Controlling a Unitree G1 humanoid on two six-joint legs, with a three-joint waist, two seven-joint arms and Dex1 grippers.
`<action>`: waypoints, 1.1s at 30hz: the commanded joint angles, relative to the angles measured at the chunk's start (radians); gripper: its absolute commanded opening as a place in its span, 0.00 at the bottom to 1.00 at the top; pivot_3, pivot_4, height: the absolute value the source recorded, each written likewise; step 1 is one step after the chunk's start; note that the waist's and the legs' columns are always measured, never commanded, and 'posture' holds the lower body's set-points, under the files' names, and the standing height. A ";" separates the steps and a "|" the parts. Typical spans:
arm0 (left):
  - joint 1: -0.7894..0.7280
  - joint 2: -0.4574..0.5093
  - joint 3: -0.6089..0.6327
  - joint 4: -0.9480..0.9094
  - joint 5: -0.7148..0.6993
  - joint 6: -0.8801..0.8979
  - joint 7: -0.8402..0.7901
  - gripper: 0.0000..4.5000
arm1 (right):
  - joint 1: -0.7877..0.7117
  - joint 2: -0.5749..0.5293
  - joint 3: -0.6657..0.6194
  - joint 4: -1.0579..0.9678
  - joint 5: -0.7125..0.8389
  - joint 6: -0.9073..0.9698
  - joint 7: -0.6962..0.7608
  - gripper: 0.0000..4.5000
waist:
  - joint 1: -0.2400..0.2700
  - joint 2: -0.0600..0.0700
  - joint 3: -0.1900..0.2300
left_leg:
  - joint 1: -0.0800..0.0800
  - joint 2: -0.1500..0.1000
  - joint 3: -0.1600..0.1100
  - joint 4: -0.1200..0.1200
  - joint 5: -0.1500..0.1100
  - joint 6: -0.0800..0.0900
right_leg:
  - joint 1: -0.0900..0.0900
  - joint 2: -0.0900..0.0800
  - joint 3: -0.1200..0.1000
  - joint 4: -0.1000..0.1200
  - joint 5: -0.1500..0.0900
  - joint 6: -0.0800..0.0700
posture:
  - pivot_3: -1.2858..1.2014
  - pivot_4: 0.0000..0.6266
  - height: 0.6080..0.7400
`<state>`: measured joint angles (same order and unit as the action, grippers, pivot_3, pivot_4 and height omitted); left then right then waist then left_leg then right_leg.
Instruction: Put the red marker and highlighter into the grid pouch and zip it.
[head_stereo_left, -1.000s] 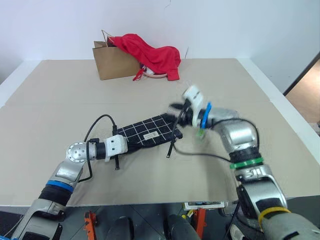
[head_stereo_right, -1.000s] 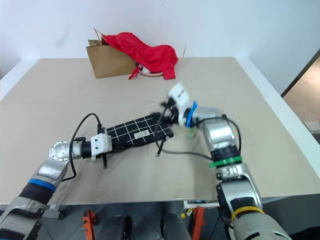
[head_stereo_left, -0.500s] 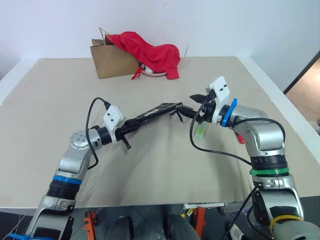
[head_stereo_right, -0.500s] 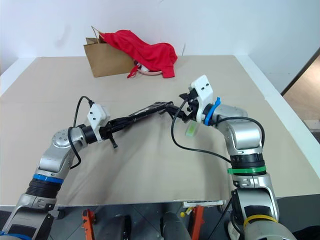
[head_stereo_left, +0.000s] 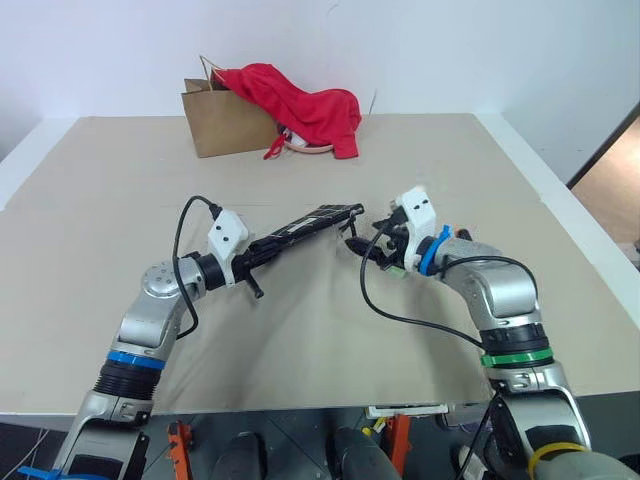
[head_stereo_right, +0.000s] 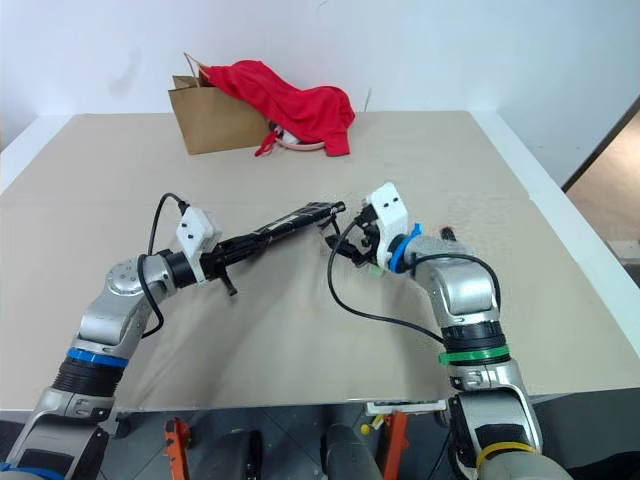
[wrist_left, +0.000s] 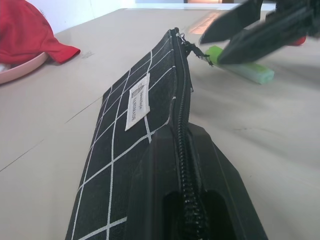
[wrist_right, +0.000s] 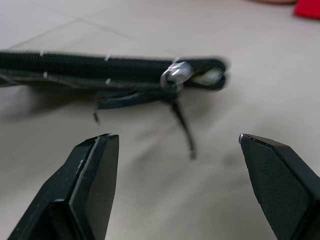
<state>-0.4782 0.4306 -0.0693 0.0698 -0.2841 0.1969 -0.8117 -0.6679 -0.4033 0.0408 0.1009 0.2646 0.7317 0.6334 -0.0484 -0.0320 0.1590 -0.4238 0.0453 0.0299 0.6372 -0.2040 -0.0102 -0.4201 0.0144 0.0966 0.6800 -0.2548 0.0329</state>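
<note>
My right gripper should grip the cord (wrist_right: 170, 96) and pull it toward my left gripper first, because the zipper pull at the grid pouch's far end holds the grid pouch shut.
My left gripper (head_stereo_left: 258, 250) is shut on one end of the black grid pouch (head_stereo_left: 305, 225) and holds it edge-on above the table, zipper side up. The pouch's white label (wrist_left: 136, 101) faces sideways. At the pouch's far end sits the zipper pull (wrist_right: 172, 79), with a cord hanging under it. My right gripper (wrist_right: 177, 145) stands open just short of that end, with nothing between its fingers. The green highlighter (wrist_left: 245, 70) lies on the table under the right gripper (head_stereo_left: 358, 248). A bit of red (wrist_left: 301, 41) shows behind that gripper; I cannot tell whether it is the red marker.
A brown paper bag (head_stereo_left: 222, 128) with a red cloth (head_stereo_left: 300, 105) draped over it stands at the back of the table, a pink-rimmed dish (head_stereo_left: 305, 148) beside it. The table (head_stereo_left: 300, 340) ends close on the right. Black cables loop from both wrists.
A second ago the pouch lay flat on the table; my left gripper has lifted it and turned it on edge. My right gripper has come down level with the pouch's zipper end.
</note>
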 joint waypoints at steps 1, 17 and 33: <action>-0.006 -0.008 0.018 -0.052 -0.018 0.004 0.005 0.00 | -0.055 0.023 0.036 0.041 -0.027 -0.051 0.004 0.92 | 0.000 0.000 0.000 | 0.000 0.000 0.000 0.000 0.000 0.000 | 0.000 0.000 0.000 0.000 0.000 0.000 | 0.52 0.24 1.00; 0.010 -0.011 0.022 -0.072 -0.019 0.021 0.010 0.00 | -0.124 0.025 0.081 0.178 -0.082 -0.186 0.085 0.02 | 0.000 0.000 0.000 | 0.000 0.000 0.000 0.000 0.000 0.000 | 0.000 0.000 0.000 0.000 0.000 0.000 | 0.52 0.24 1.00; -0.002 -0.019 0.016 -0.043 -0.013 -0.001 -0.006 0.00 | -0.120 0.084 0.244 0.064 -0.148 -0.177 0.154 0.02 | 0.000 0.000 0.000 | 0.000 0.001 -0.001 0.000 0.000 0.000 | -0.001 0.001 -0.001 0.000 0.000 0.000 | 0.52 0.24 1.00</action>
<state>-0.4638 0.4151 -0.0679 0.0440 -0.2917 0.2185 -0.8139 -0.7678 -0.3357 0.2604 0.2294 0.1125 0.5649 0.7621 -0.0486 -0.0320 0.1590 -0.4242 0.0458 0.0292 0.6371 -0.2040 -0.0102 -0.4207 0.0149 0.0956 0.6802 -0.2547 0.0324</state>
